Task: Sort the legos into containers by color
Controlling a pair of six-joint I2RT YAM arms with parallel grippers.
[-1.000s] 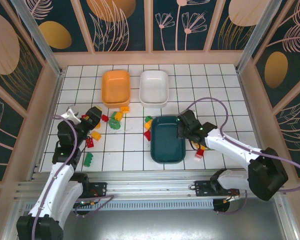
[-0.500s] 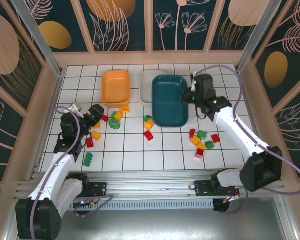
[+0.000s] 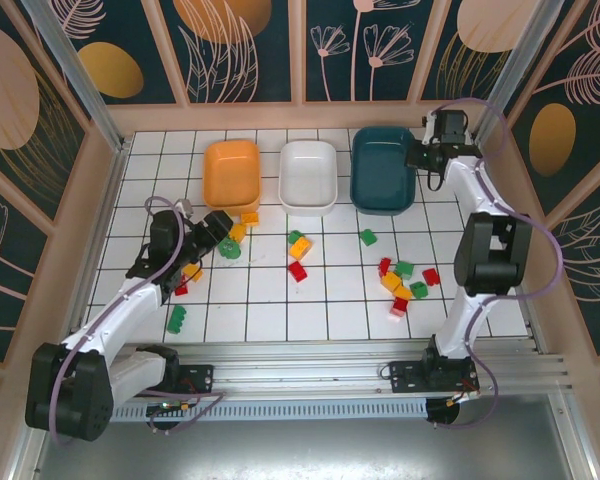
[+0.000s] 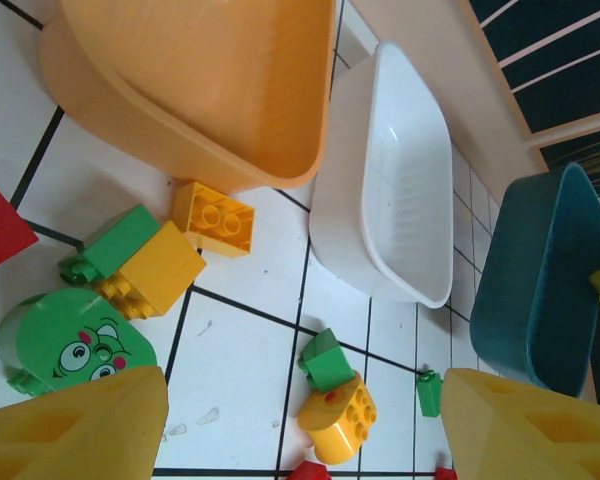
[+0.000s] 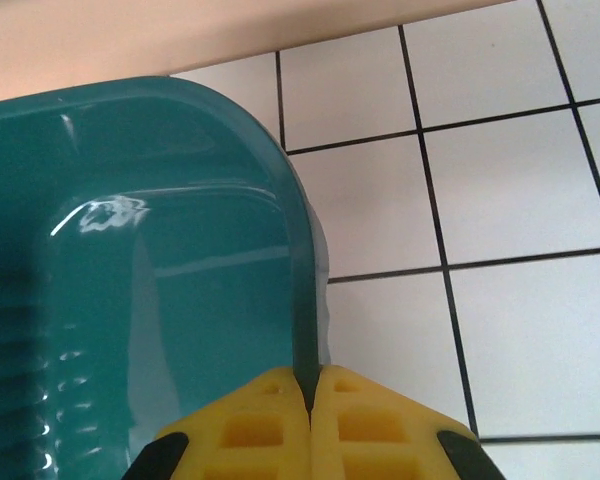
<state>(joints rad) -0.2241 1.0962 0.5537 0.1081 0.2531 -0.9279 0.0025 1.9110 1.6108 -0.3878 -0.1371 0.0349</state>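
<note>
Next, my right gripper lets go of the teal tray. The tray will then rest on the tiles (image 3: 343,176) close beside the white tray.
Three trays stand in a row at the back: orange tray (image 3: 231,172), white tray (image 3: 308,176) and dark teal tray (image 3: 382,182). My right gripper (image 3: 418,160) is shut on the teal tray's right rim, and the rim (image 5: 305,300) runs down between the closed pads (image 5: 270,425). My left gripper (image 3: 222,224) hangs open over the left cluster of legos (image 3: 235,236). In the left wrist view, a yellow brick (image 4: 215,218), a green-and-yellow pair (image 4: 140,262) and a round green piece (image 4: 70,345) lie below the orange tray (image 4: 200,80). A green-and-yellow pair (image 4: 338,400) lies between the open fingers (image 4: 75,430).
More legos lie in a middle cluster (image 3: 298,250) and a right cluster (image 3: 405,282). Single green bricks sit at mid-table (image 3: 367,237) and front left (image 3: 176,320). The wooden wall (image 5: 180,35) runs close behind the teal tray. Bare tiles (image 3: 270,305) span the front.
My right arm has carried the teal tray from the near middle of the table to the back right, beside the white tray. My left gripper has edged right over the left cluster.
</note>
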